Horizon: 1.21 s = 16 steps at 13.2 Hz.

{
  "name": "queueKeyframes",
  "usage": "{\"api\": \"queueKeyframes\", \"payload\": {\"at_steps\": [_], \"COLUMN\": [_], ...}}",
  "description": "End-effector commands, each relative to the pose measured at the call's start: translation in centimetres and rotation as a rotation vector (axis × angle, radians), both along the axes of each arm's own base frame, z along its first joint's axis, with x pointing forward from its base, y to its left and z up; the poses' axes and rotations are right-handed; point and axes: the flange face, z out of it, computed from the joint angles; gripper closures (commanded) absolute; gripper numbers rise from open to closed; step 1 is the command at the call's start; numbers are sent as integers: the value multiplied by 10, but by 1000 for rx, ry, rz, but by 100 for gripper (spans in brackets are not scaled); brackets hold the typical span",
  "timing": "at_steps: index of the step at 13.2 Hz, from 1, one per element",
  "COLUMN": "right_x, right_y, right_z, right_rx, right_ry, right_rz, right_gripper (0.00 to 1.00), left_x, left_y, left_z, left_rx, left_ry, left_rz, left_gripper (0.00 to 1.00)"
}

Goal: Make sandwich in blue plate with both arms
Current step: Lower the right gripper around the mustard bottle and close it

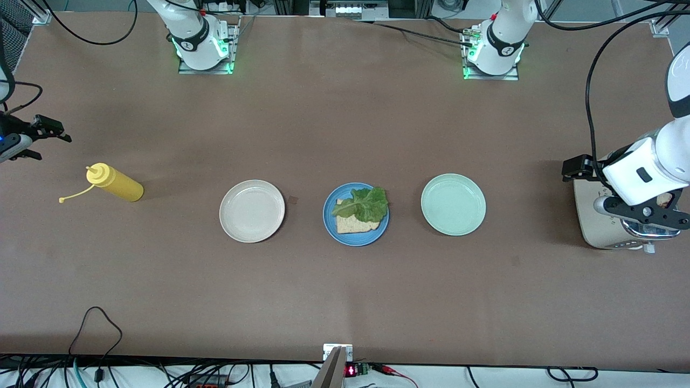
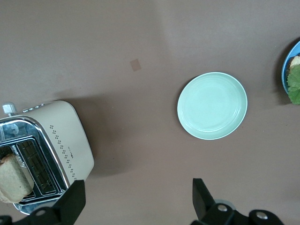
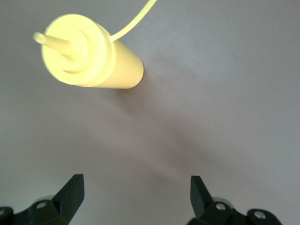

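Observation:
My right gripper will grip the lower body (image 1: 125, 186) (image 3: 124, 69) of the yellow squeeze bottle, well below the bottle's cap.
The blue plate (image 1: 331, 226) sits mid-table between two other plates. On it lies one toasted bread slice (image 1: 351, 225) with a green lettuce leaf (image 1: 366, 203) on top; the plate's edge (image 2: 284, 74) also shows in the left wrist view. A second bread slice (image 2: 11, 180) stands in a toaster slot (image 1: 664, 200). My left gripper (image 1: 577, 167) is open and empty, in the air beside the toaster (image 2: 70, 136), its fingertips framing bare table (image 2: 138, 187). My right gripper (image 1: 51, 129) is open and empty, in the air at the right arm's end of the table (image 3: 136, 182).
A cream-white plate (image 1: 252, 210) and a pale mint-green plate (image 1: 453, 204) flank the blue plate. A yellow squeeze bottle (image 1: 114, 183) stands near the right gripper (image 3: 89, 54). The beige toaster (image 1: 598, 226) stands at the left arm's end.

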Motion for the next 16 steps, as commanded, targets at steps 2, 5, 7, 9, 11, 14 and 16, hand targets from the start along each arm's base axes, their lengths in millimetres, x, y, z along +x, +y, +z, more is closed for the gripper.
{"api": "queueKeyframes", "payload": {"at_steps": [2, 5, 7, 9, 11, 14, 16], "right_x": [-8, -6, -7, -1, -4, 8, 13], "right_y": [-31, -50, -60, -57, -52, -52, -51], "right_z": [-52, -101, -125, -141, -151, -156, -161], "right_rx": [114, 216, 282, 352, 461, 568, 622], "right_ry": [-104, -173, -261, -366, -433, -593, -660], "right_rz": [89, 123, 179, 225, 227, 284, 331], "right_gripper": [0, 0, 0, 0, 0, 0, 0], "left_x": [-5, -5, -5, -6, -6, -5, -5], "left_y": [-2, -4, -5, -8, -8, -6, -6], "left_z": [8, 8, 8, 9, 9, 9, 9], "left_rx": [-8, -8, -9, -11, -11, -11, -11], "left_ry": [11, 14, 14, 12, 12, 13, 11], "left_rz": [9, 3, 2, -4, -4, 1, 2], "left_gripper": [0, 0, 0, 0, 0, 0, 0]}}
